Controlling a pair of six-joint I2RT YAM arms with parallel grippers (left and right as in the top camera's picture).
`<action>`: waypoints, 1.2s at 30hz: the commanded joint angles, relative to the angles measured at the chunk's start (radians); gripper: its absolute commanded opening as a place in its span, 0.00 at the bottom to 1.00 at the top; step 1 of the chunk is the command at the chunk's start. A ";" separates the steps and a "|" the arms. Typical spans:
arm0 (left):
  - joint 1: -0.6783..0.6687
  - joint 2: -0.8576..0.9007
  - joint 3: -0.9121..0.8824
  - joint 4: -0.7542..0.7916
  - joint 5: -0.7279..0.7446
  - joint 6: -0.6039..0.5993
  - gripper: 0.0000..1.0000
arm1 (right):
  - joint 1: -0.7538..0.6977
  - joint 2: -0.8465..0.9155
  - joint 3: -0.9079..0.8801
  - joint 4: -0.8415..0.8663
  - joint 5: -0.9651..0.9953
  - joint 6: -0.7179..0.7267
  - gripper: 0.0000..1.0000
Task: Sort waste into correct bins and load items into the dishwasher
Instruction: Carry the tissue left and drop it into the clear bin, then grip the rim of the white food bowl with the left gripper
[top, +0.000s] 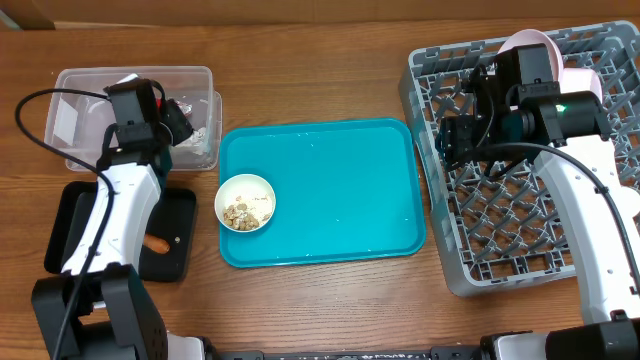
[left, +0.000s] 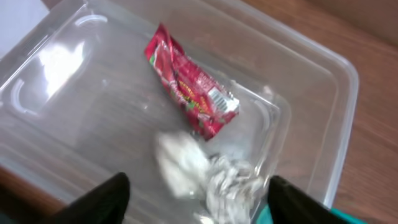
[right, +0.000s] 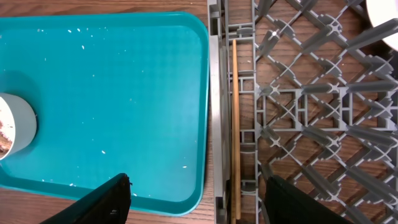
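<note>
I will next grip the white bowl with my left gripper at the bowl's rim (top: 273, 205), on the side facing the grey dish rack.
The clear tub (top: 75, 120) stands at the back left. It holds the red snack wrapper (left: 189, 90) and white paper scraps (left: 205, 174). My left gripper (left: 196, 208) is open and empty above the tub; it also shows in the overhead view (top: 185, 118). The black tray (top: 75, 215) holds the orange stick (top: 157, 243). The white bowl (top: 245, 202) with beige leftovers sits on the teal tray (top: 330, 190). The grey dish rack (top: 500, 250) holds the pink plate (top: 560, 60) and the chopsticks (right: 236, 124). My right gripper (right: 196, 199) is open and empty over the rack's left edge. No cup is identifiable.
The teal tray (right: 124, 93) lies between the bins and the rack, and its right rim is close to the rack wall (right: 217, 93). A whitish round edge (right: 385, 18) shows at the rack's far corner. My right arm covers part of the rack.
</note>
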 joint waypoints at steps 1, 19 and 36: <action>0.005 -0.024 0.130 -0.069 -0.008 0.060 0.75 | -0.001 -0.001 0.006 0.005 0.002 0.000 0.72; -0.404 -0.017 0.241 -0.669 0.244 0.061 0.63 | -0.001 -0.001 0.006 0.005 0.002 0.000 0.72; -0.482 0.146 0.027 -0.523 0.262 -0.019 0.54 | -0.001 -0.001 0.006 -0.002 0.002 0.000 0.72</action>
